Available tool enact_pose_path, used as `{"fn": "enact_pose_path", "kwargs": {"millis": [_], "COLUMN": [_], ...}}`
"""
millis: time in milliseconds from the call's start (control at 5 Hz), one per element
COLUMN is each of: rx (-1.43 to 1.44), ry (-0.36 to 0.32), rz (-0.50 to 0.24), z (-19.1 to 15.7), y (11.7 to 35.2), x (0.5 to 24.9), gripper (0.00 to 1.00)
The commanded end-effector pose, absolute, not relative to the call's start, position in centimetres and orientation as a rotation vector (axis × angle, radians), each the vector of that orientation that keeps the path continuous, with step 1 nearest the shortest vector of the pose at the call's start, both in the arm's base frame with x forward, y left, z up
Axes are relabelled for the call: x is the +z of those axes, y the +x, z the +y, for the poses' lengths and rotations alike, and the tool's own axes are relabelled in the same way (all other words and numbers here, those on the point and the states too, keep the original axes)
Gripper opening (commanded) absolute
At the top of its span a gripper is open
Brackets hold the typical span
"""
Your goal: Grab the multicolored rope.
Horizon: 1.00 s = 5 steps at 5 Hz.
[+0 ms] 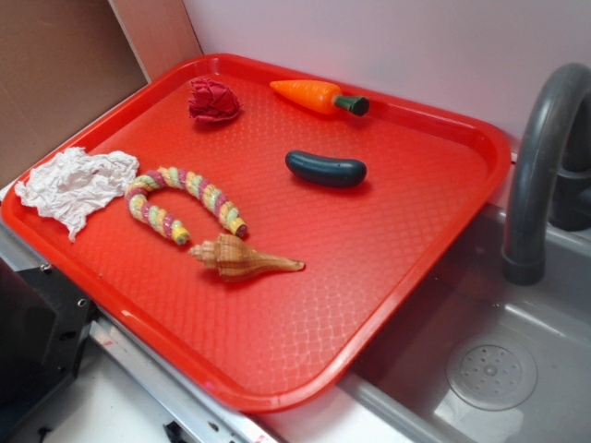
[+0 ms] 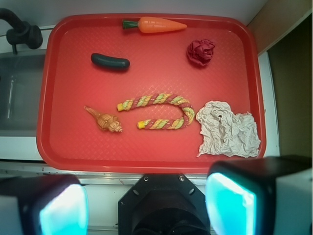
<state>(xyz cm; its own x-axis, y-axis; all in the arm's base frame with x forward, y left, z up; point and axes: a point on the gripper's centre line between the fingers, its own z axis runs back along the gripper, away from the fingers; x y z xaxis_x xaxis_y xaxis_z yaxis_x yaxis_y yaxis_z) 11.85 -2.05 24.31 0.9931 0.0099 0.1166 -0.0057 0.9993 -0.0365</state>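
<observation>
My gripper is going to close on the middle of the multicolored rope's straight side (image 1: 205, 193) (image 2: 145, 101), the one nearer the dark pickle-shaped toy.
The multicolored rope (image 1: 185, 201) (image 2: 159, 111) lies bent in a U on the red tray (image 1: 305, 369) (image 2: 63, 152), banded pink, yellow, green and white. A tan seashell (image 1: 242, 257) (image 2: 104, 120) rests just off the rope's open ends. In the wrist view my gripper (image 2: 146, 205) hangs high above the tray's near edge, well clear of the rope. Its two fingers, with cyan pads (image 2: 229, 205), stand far apart with nothing between them. The gripper does not show in the exterior view.
A wrinkly white cloth (image 1: 76, 185) (image 2: 227, 129) lies beside the rope's bend. A red fabric ball (image 1: 213, 100) (image 2: 200, 52), an orange toy carrot (image 1: 317, 95) (image 2: 155, 24) and a dark pickle-shaped toy (image 1: 325, 169) (image 2: 110, 61) sit farther back. A grey sink (image 1: 499, 369) and faucet (image 1: 540, 157) flank the tray.
</observation>
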Motion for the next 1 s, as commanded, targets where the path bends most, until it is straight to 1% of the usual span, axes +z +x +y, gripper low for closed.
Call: {"fn": "enact_pose_path", "kwargs": {"millis": [0,200,400,600,800], "rx": [0.008,-0.248,-0.505,-0.764,-0.966], "ry": [-0.036,0.045,0.122,0.245,0.348], "rz": [-0.117,-0.083,-0.039,0.027,0.122], "z": [-2.0,-2.9,-4.3,-4.9,-4.6], "y": [11.9,14.8,17.0,19.2,20.0], "x": [24.3,24.0,23.6,21.0,17.3], "gripper": [1.0,1.0,1.0,1.0,1.0]}}
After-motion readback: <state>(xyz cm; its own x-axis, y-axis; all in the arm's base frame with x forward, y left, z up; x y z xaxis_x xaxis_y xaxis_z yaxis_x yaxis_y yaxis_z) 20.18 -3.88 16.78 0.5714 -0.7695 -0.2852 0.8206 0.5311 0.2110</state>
